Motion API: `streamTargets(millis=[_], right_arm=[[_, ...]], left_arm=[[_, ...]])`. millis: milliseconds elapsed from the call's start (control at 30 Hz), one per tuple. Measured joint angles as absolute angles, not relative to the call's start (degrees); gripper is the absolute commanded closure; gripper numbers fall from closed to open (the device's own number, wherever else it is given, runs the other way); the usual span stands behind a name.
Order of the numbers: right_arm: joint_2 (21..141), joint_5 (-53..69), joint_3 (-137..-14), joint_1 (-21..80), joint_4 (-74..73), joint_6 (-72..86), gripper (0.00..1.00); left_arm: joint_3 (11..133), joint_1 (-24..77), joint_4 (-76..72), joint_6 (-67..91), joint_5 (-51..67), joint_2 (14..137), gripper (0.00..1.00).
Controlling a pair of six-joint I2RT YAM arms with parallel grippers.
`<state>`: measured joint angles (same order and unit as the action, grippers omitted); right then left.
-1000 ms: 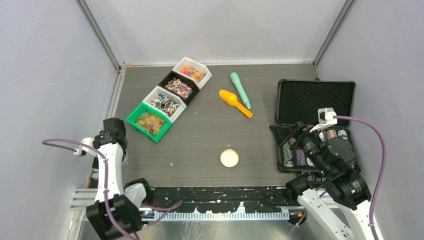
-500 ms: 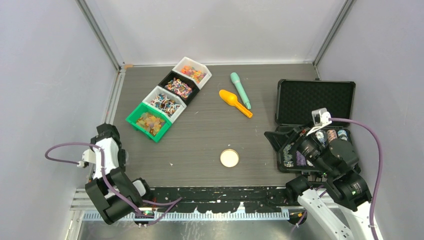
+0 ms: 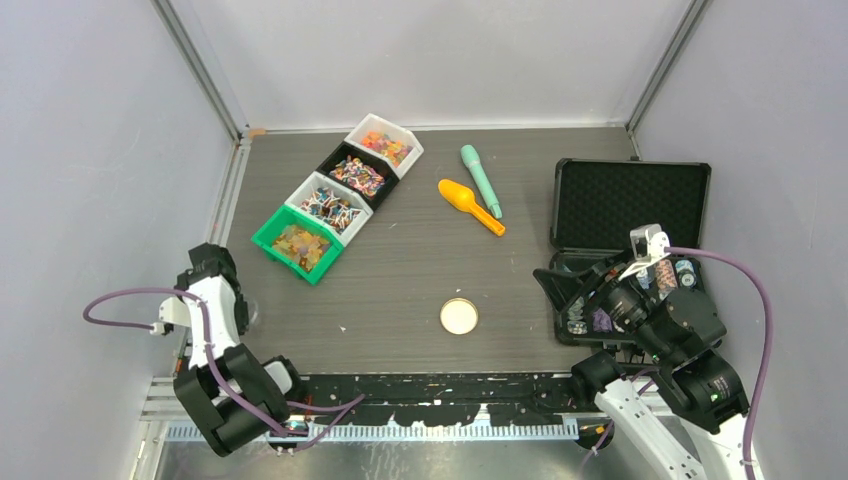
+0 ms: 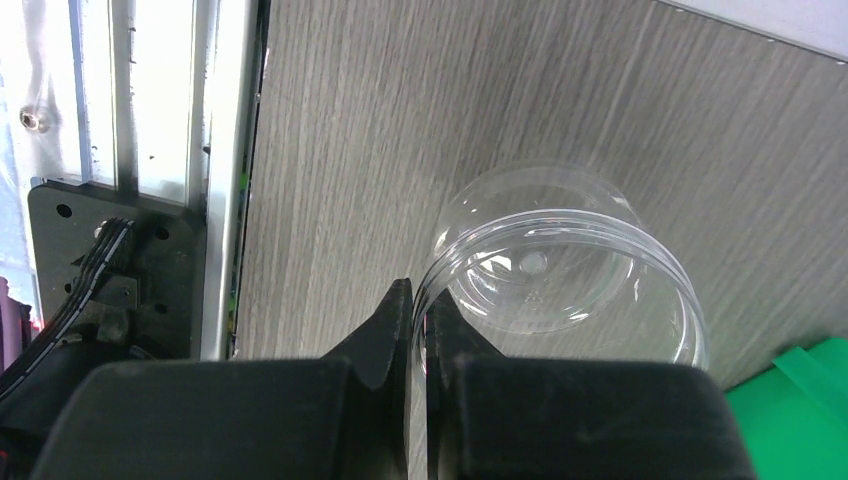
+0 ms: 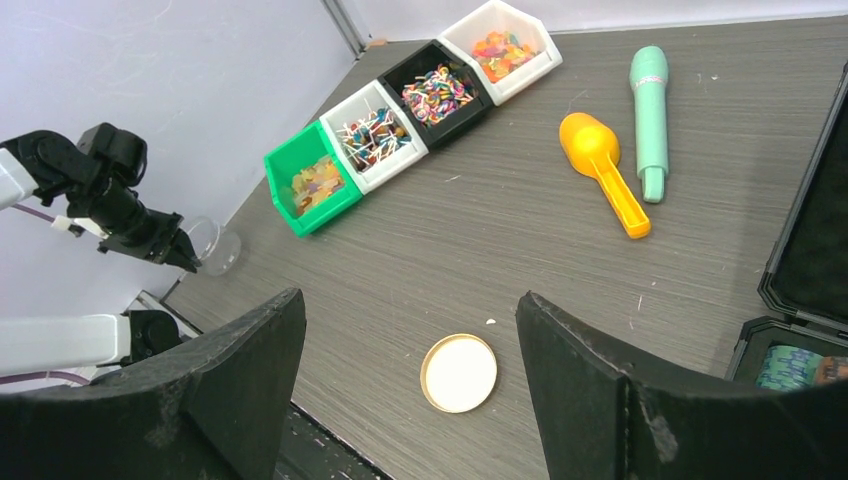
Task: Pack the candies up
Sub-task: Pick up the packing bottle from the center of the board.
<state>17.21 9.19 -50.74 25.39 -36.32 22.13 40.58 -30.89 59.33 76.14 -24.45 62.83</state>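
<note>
The robot's left gripper needs to release the clear plastic jar on the table [image 3: 444, 261] between the gold lid and the orange scoop.
The candies fill a diagonal row of bins: orange-yellow gummies in the green bin [image 3: 298, 246] [image 5: 314, 185], lollipops in the white bin [image 3: 330, 207], wrapped pieces in the black bin [image 3: 357, 175] and the far white bin [image 3: 385, 145]. A clear plastic jar [image 4: 560, 270] [image 5: 214, 245] stands upright with no lid at the table's left edge. My left gripper [image 4: 421, 305] [image 5: 186, 259] is shut on its rim, one finger inside the wall and one outside. My right gripper [image 5: 410, 315] [image 3: 563, 288] hangs open and holds nothing, to the right of the round gold lid [image 5: 459, 373] [image 3: 459, 316], by the black case.
An orange scoop [image 3: 470, 206] and a teal handled tool [image 3: 481, 180] lie behind the lid. An open black case [image 3: 630, 205] with poker chips sits at the right. An aluminium rail [image 4: 215, 150] runs beside the jar, along the table's left edge.
My left gripper's jaws have closed onto the jar's rim, and that arm has moved down. My right arm has shifted slightly, still open.
</note>
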Motion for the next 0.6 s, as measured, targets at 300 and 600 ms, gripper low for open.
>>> streamTargets(millis=[300, 600], right_arm=[[17.82, 3.42, -50.87, 25.39, -36.47, 25.96, 0.20], [20.47, -9.32, -52.73, 25.39, -43.99, 32.12, 0.20]], left_arm=[[46.98, -28.53, 64.73, 77.23, -24.69, 59.46, 1.00], [57.41, -14.98, 63.13, 71.00, -27.24, 55.46, 1.00]])
